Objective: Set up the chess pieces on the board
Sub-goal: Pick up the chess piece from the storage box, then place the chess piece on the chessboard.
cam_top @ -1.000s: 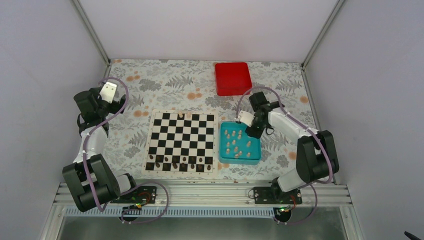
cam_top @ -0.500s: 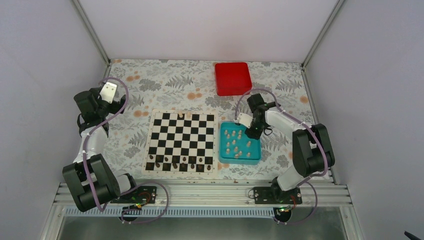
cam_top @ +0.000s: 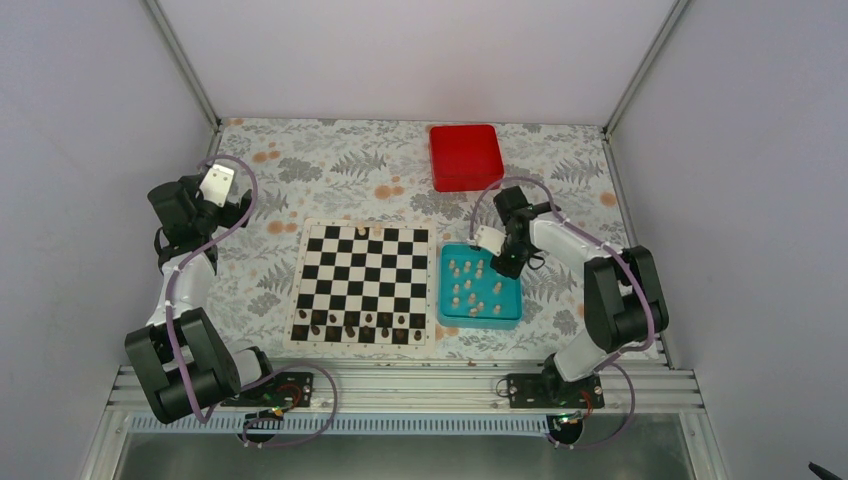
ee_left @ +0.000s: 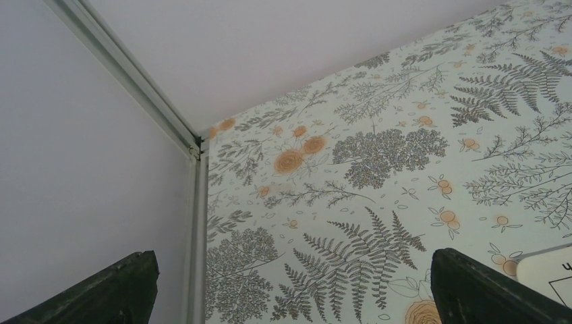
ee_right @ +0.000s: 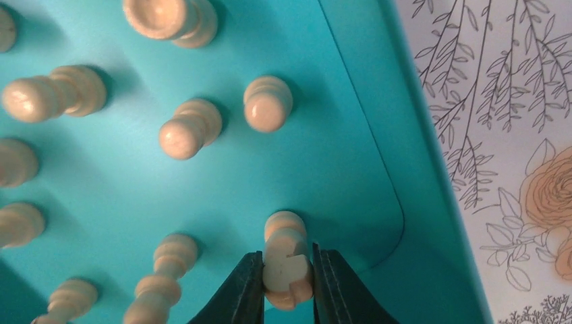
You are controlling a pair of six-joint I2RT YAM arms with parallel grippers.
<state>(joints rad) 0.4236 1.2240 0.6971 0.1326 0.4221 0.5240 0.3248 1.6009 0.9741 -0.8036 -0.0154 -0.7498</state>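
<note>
I need to release the cream chess piece with my right gripper on the far-row white square (cam_top: 406,235) beside the board's tray-side corner square.
My right gripper (ee_right: 287,283) is shut on a cream chess piece (ee_right: 287,260) with a notched top, which stands near the far right corner of the teal tray (ee_right: 351,135). Several more cream chess pieces (ee_right: 268,102) stand around it in the tray. In the top view the right gripper (cam_top: 503,268) hangs over the tray's back right part (cam_top: 480,320). The checkered board (cam_top: 364,283) lies left of the tray, with two cream pieces (cam_top: 360,231) on its far row. My left gripper (ee_left: 291,260) is open and empty, held at the table's left side (cam_top: 236,205).
Dark brown pieces (cam_top: 350,325) line the board's near rows. A red box (cam_top: 465,156) sits at the back, behind the tray. The board's corner (ee_left: 550,270) shows at the lower right of the left wrist view, with the enclosure's wall post (ee_left: 195,202) close on the left.
The right gripper has closed on the cream piece in the tray, after its arm lowered it a little. The left arm has stayed still.
</note>
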